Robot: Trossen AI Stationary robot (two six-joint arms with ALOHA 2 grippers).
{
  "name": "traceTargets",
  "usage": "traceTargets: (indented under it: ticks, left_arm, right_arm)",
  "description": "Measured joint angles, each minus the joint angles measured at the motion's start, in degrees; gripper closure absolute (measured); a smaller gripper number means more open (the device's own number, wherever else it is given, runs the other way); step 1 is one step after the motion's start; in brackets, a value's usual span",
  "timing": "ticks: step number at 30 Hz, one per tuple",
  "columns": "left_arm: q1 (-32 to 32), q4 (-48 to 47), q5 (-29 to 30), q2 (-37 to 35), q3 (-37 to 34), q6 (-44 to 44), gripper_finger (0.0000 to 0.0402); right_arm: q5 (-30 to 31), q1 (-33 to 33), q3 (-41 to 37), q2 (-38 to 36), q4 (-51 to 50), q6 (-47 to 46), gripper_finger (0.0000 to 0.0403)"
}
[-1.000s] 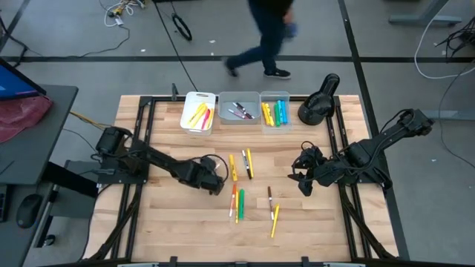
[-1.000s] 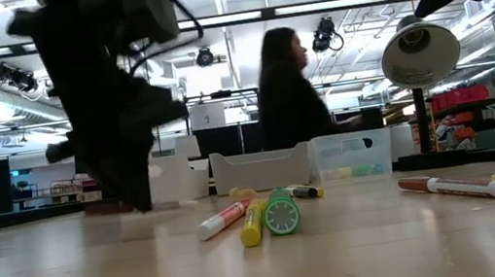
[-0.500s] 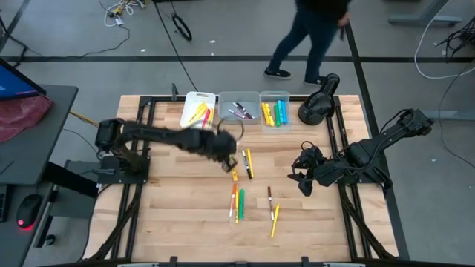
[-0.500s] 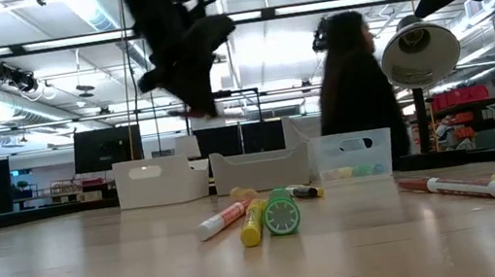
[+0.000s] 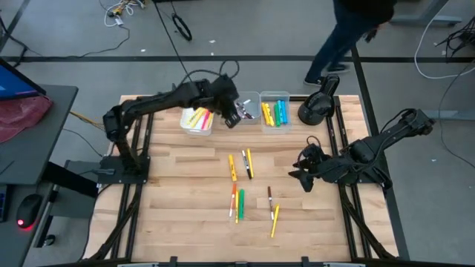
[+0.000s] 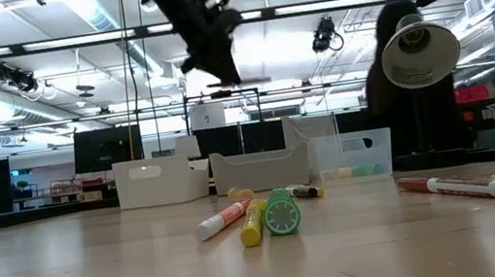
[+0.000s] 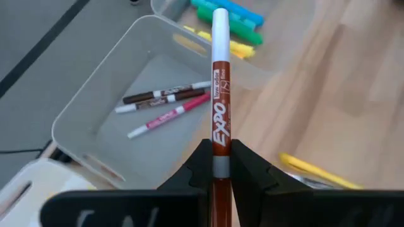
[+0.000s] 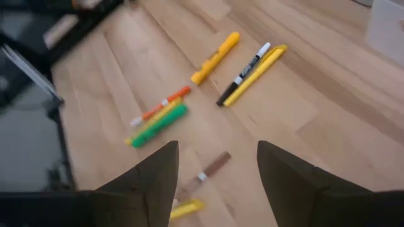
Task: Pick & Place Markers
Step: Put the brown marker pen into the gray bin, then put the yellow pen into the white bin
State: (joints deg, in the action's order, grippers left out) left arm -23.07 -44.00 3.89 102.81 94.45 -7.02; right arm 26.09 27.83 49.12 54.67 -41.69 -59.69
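My left gripper is holding the brown Expo marker. It will let go of the marker across the brown markers in the grey middle bin (image 5: 241,109) (image 7: 147,102).
My left gripper (image 5: 231,115) is up over the grey middle bin (image 5: 251,98) at the table's far edge, shut on a brown Expo marker (image 7: 219,94) with a white end. That bin (image 7: 95,107) holds two dark brown markers and a pink one (image 7: 165,104). My right gripper (image 5: 303,175) is open and empty at the table's right. Loose markers lie flat on the table: yellow (image 5: 232,167), black and yellow (image 5: 247,163), orange and green (image 5: 237,202), brown (image 5: 269,196) and yellow (image 5: 275,218). My left gripper pinches the marker's barrel near its grey band (image 7: 219,165) between its two fingers (image 7: 201,165). The marker lies level across the fingertips, crosswise to the fingers, white end (image 7: 219,28) to the right. It is lifted clear, above the middle bin.
A white bin (image 5: 199,115) with yellow and pink markers and a clear bin (image 5: 276,110) with yellow, green and blue ones flank the middle bin. A black lamp (image 5: 318,104) stands at the far right corner. A person (image 5: 356,30) walks beyond the table.
My left gripper has risen from low over the table's left middle and swung toward the far edge, carrying the brown marker to above the middle bin. The person behind the table has walked toward the right.
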Motion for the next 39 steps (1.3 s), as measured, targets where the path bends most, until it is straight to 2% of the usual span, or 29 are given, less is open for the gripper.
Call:
traceTargets:
  ticks: [9, 17, 24, 32, 39]
  left_arm:
    - [-6.5, 1.0, -1.1, 10.0, 0.1, 17.4, 0.0366]
    - [-8.0, 2.9, 0.4, 16.4, 0.1, 36.3, 0.0355]
    - [-8.1, 9.8, 2.7, 19.2, 0.1, 48.3, 0.0348]
    - [-7.9, 13.6, 2.9, 19.2, 0.1, 51.6, 0.0332]
    - [-7.8, 13.1, 3.9, 18.4, 0.1, 51.2, 0.025]
  right_arm:
    - [3.4, -8.2, 0.1, -4.0, 4.4, -1.3, 0.0185]
    - [4.5, -17.0, 0.1, -4.0, 10.8, -0.9, 0.0185]
    - [4.5, -20.1, 0.1, -4.0, 14.1, -1.2, 0.0185]
    - [4.5, -20.5, 0.1, -4.0, 15.9, -1.5, 0.0185]
    - [4.6, -20.5, 0.1, -3.9, 15.8, -1.2, 0.0185]
